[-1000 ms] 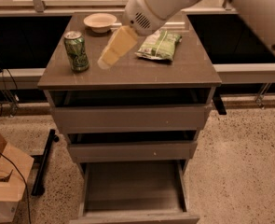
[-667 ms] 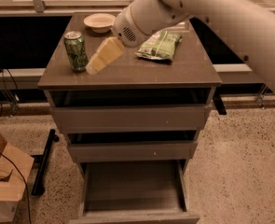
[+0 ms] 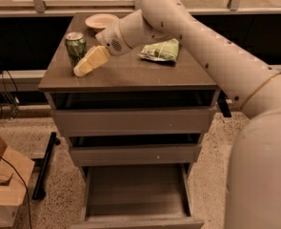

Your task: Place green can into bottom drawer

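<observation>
The green can is to be held next by my gripper around the middle of its body (image 3: 77, 53), between its silver top and its bottom.
The green can (image 3: 76, 46) stands upright near the front left corner of the cabinet top (image 3: 130, 73), green with pale markings and a silver top. My gripper (image 3: 86, 66), with cream-coloured fingers, reaches in from the right and sits just to the right of and in front of the can, close to it. The bottom drawer (image 3: 136, 194) is pulled out below the cabinet and shows an empty tray.
A flat green snack bag (image 3: 161, 50) lies on the right part of the top. A pale bowl (image 3: 101, 21) stands at the back. The two upper drawers (image 3: 130, 120) are slightly ajar. A cardboard box (image 3: 4, 180) and cables lie on the floor at left.
The arm has swung left and lower across the cabinet top, bringing the gripper from mid-top to right beside the green can. The can has not moved.
</observation>
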{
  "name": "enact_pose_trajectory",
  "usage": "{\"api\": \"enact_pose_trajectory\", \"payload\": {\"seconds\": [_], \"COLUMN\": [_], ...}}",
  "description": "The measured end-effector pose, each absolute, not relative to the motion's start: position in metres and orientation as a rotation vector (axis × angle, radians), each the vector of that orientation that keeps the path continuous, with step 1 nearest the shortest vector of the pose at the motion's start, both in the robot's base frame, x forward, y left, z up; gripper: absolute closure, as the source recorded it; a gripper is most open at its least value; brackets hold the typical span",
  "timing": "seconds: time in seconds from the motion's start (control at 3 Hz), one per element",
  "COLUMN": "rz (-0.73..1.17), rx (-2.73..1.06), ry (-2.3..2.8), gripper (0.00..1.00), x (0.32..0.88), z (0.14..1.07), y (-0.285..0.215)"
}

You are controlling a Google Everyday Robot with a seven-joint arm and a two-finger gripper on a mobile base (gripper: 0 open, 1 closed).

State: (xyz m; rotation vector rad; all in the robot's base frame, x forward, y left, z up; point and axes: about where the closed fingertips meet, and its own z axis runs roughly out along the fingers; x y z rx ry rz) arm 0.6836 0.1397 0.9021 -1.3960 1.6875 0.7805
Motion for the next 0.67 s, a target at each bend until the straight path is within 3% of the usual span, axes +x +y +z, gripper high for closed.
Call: {"api": "enact_pose_trajectory", "payload": {"seconds": [0.33, 0.67], "rz": [0.871, 0.947], "rx": [-1.359, -1.315], "ry": [1.604, 1.561], "gripper": [0.0, 0.19], "x": [0.721, 0.751], "z": [0.89, 0.882], "y": [0.167, 0.197]}}
